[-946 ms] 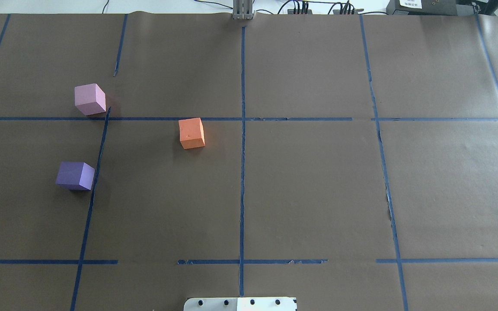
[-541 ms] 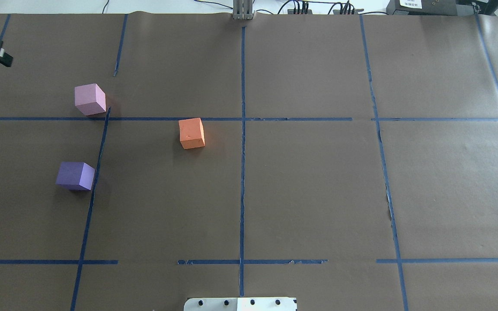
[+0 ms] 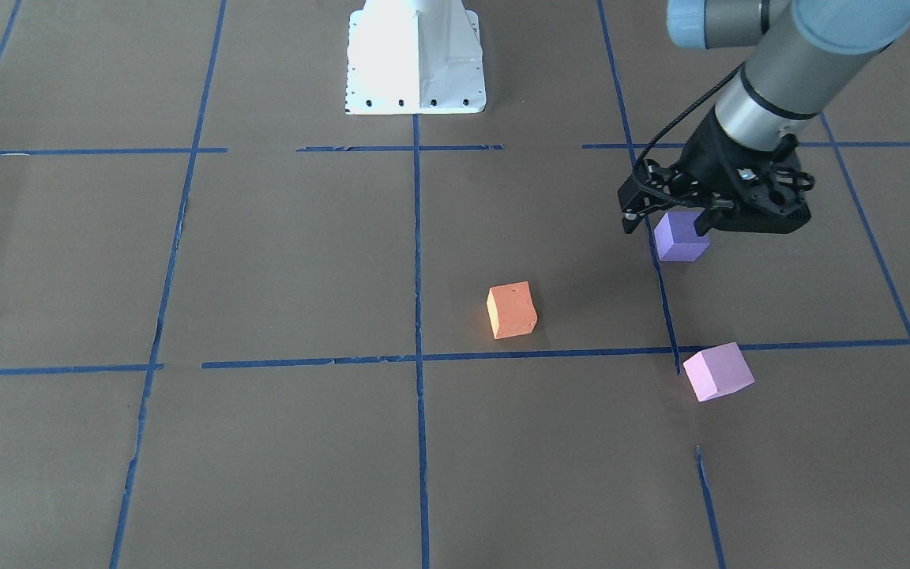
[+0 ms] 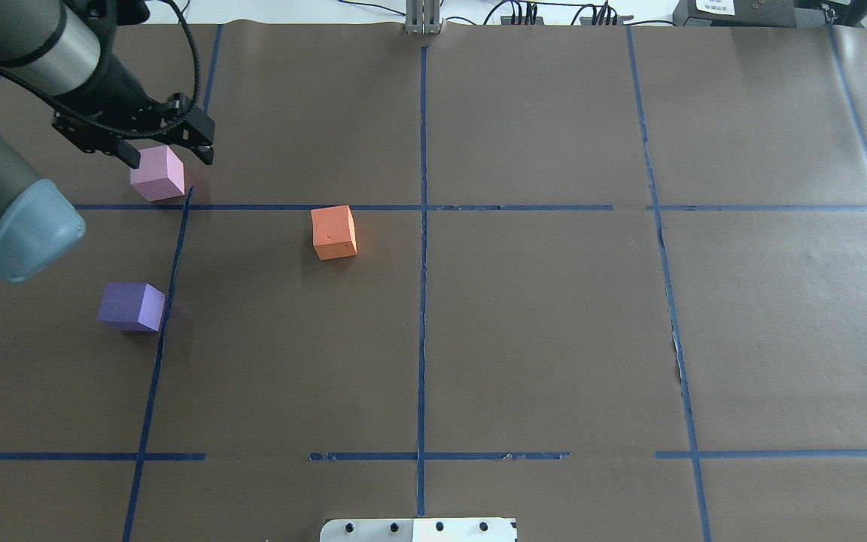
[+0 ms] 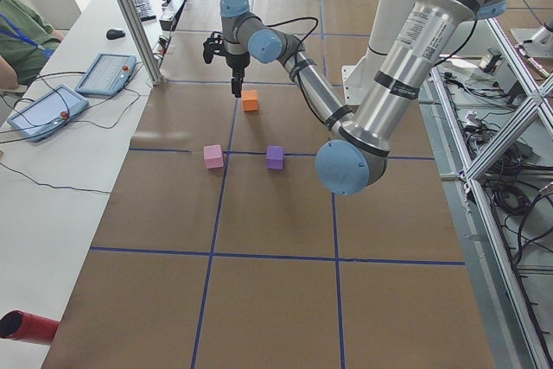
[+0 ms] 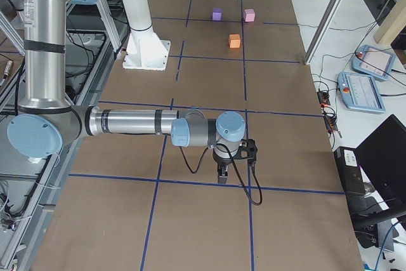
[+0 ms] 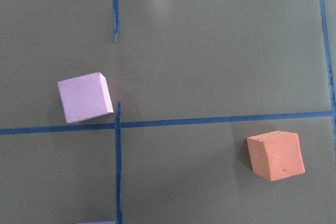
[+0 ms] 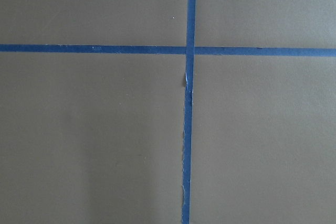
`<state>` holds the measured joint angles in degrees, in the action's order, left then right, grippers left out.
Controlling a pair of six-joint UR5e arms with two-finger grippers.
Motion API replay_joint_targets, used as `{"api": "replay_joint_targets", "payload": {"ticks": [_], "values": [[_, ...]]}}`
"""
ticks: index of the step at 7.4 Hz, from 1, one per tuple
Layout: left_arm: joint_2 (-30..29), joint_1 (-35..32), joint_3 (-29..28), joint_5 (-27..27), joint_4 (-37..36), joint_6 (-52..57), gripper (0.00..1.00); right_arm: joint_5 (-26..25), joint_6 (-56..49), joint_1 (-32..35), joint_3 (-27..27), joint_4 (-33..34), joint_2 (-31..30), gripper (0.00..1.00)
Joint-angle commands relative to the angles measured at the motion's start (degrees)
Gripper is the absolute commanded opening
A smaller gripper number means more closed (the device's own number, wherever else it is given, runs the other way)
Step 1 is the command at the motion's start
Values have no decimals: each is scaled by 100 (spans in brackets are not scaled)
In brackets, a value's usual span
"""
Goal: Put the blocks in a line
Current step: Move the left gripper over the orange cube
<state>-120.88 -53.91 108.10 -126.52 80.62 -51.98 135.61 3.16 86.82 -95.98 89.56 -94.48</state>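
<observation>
My left gripper needs to go next to the orange block that is beside the centre blue tape line and close on the block's opposite sides (image 3: 513,310) (image 7: 276,155).
Three cubes lie apart on the brown paper. The orange block (image 4: 334,232) (image 3: 512,310) is left of the centre line. The pale pink block (image 4: 159,182) (image 3: 717,371) (image 7: 84,97) lies farther left and back. The dark purple block (image 4: 131,306) (image 3: 680,239) lies nearer the robot. My left gripper (image 4: 168,154) (image 3: 664,221) is open and empty, well above the table. From overhead it lies over the pink block's far edge. My right gripper (image 6: 222,172) hangs low over bare paper far from the blocks. I cannot tell whether it is open or shut.
Blue tape lines (image 4: 422,301) divide the paper into a grid. The white robot base (image 3: 415,55) (image 4: 418,530) stands at the near middle edge. Teach pendants (image 5: 39,110) (image 6: 361,90) lie on the bench beyond the table's far edge.
My left arm has swung in from the overhead view's left edge to above the pink block. The three blocks have not moved.
</observation>
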Motion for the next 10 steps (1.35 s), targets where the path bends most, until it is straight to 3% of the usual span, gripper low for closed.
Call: {"api": "replay_joint_targets", "payload": {"ticks": [1, 3, 5, 8, 10], "values": [[-435, 624, -359, 581, 6, -783, 100, 0, 0, 2, 0, 0, 0, 100], [-769, 908, -745, 919, 76, -1752, 100, 0, 0, 2, 0, 0, 0, 100], [-683, 1136, -842, 1076, 365, -1772, 100, 0, 0, 2, 0, 0, 0, 100], [-1033, 1409, -1711, 1367, 602, -1780, 100, 0, 0, -7, 0, 0, 0, 100], [-1060, 1480, -1941, 1411, 980, -1772, 100, 0, 0, -7, 0, 0, 8, 100]]}}
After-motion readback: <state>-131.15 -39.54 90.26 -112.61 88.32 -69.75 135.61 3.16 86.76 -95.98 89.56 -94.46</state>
